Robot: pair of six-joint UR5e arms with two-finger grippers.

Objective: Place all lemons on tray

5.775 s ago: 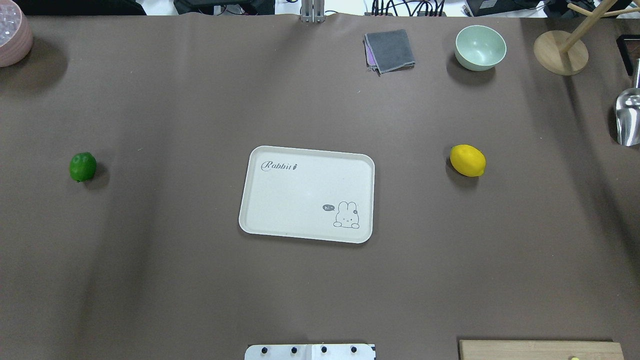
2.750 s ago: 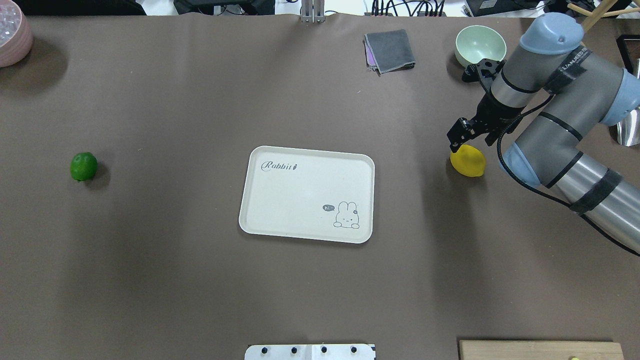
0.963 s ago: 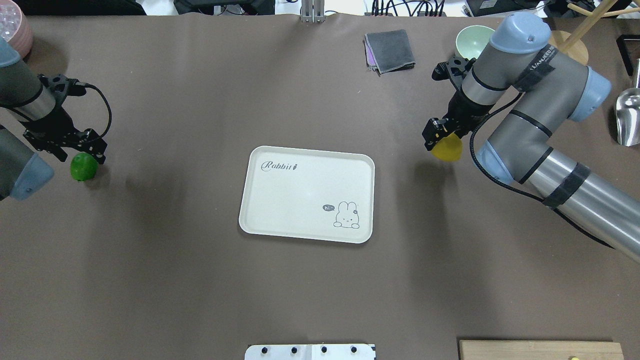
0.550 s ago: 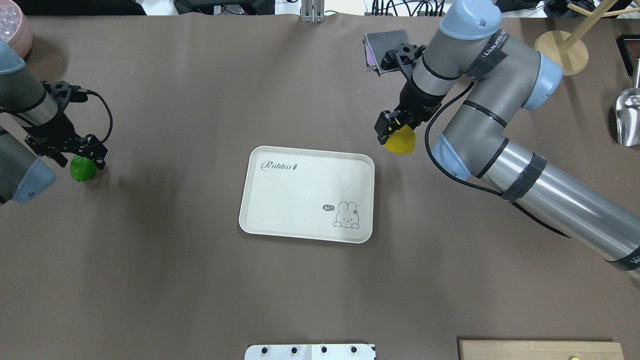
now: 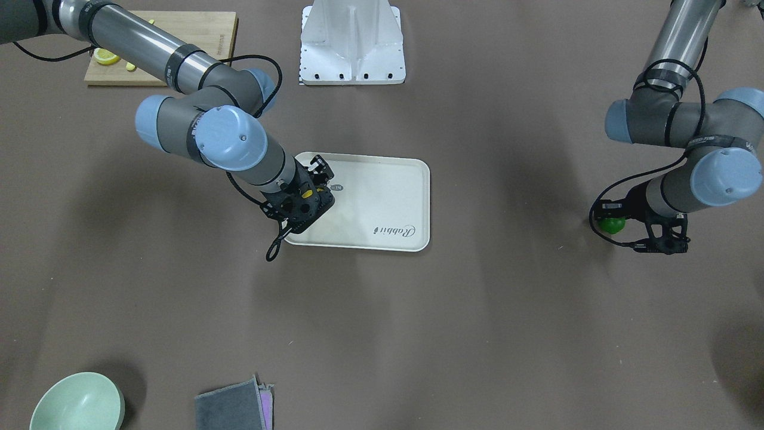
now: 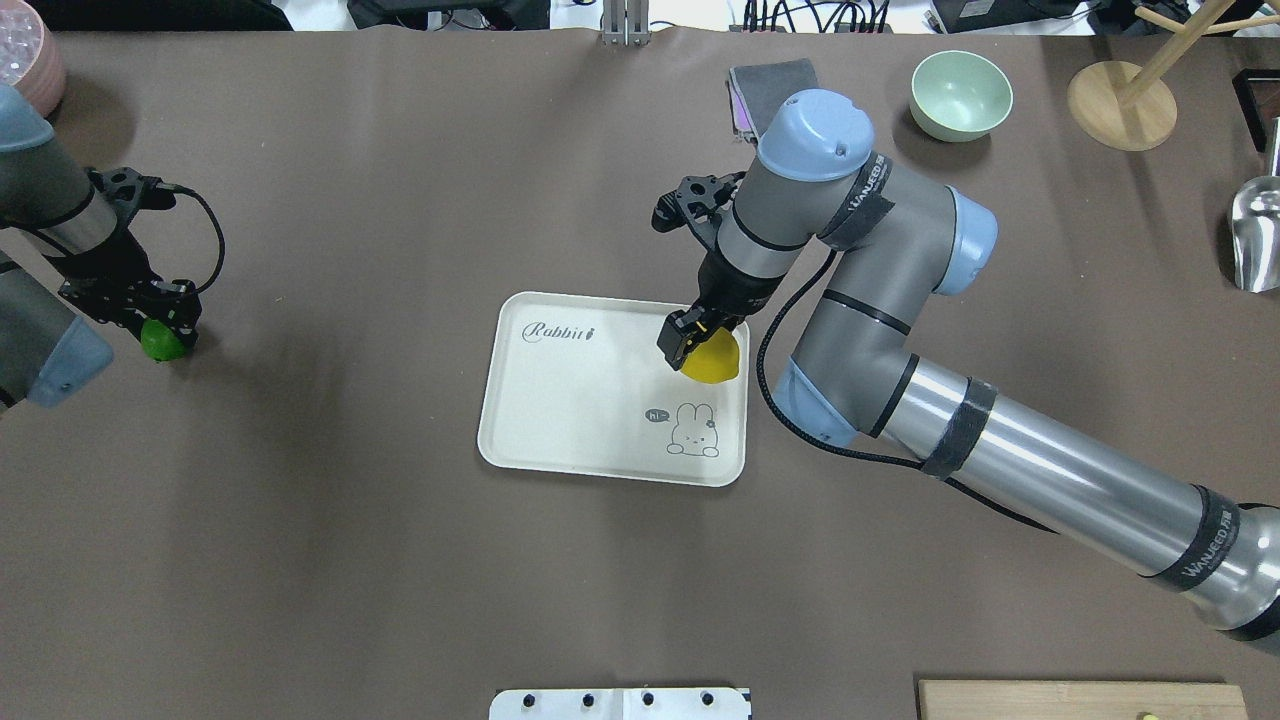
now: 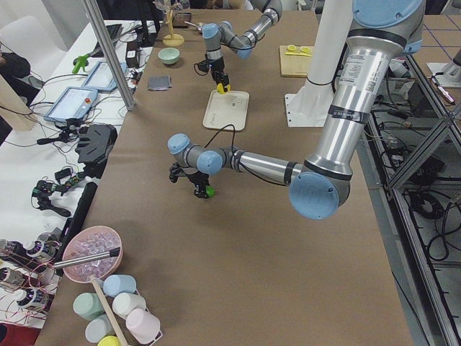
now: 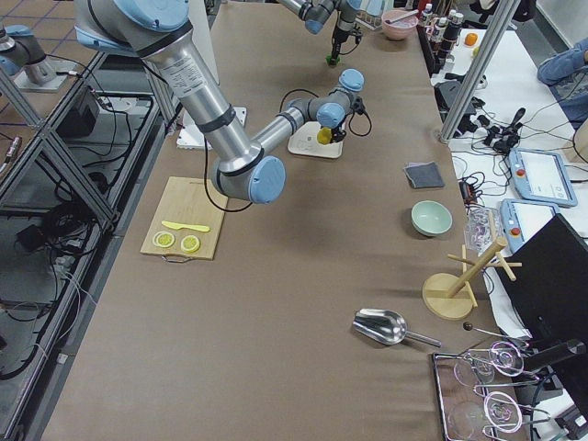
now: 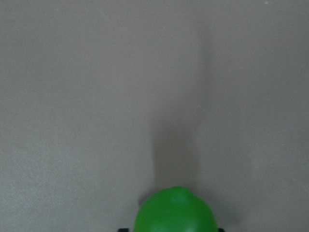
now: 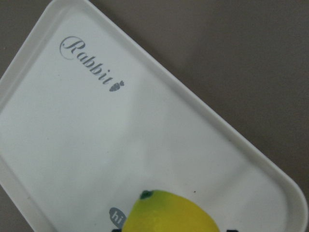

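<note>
Next, my left gripper lets go of the green lemon on the cream tray [image 5: 398,200], near the tray's printed letters.
My right gripper [image 6: 699,344] is shut on the yellow lemon [image 6: 714,360] and holds it low over the right part of the cream tray [image 6: 560,420], above the rabbit drawing. The right wrist view shows the lemon [image 10: 169,212] over the tray floor [image 10: 96,145]. My left gripper [image 6: 150,318] is down around the green lemon [image 6: 160,343] at the table's far left. The left wrist view shows the green lemon [image 9: 175,212] with a black fingertip against each side, resting on the table.
A grey cloth [image 6: 775,75], a pale green bowl [image 6: 960,92] and a wooden stand [image 6: 1120,105] sit at the back right. A metal scoop [image 6: 1258,235] is at the right edge, a pink bowl [image 6: 30,70] at back left. A cutting board [image 5: 161,45] holds lemon slices.
My right arm picked the yellow lemon off the table and carried it left to over the tray. My left arm came in and lowered its gripper around the green lemon.
</note>
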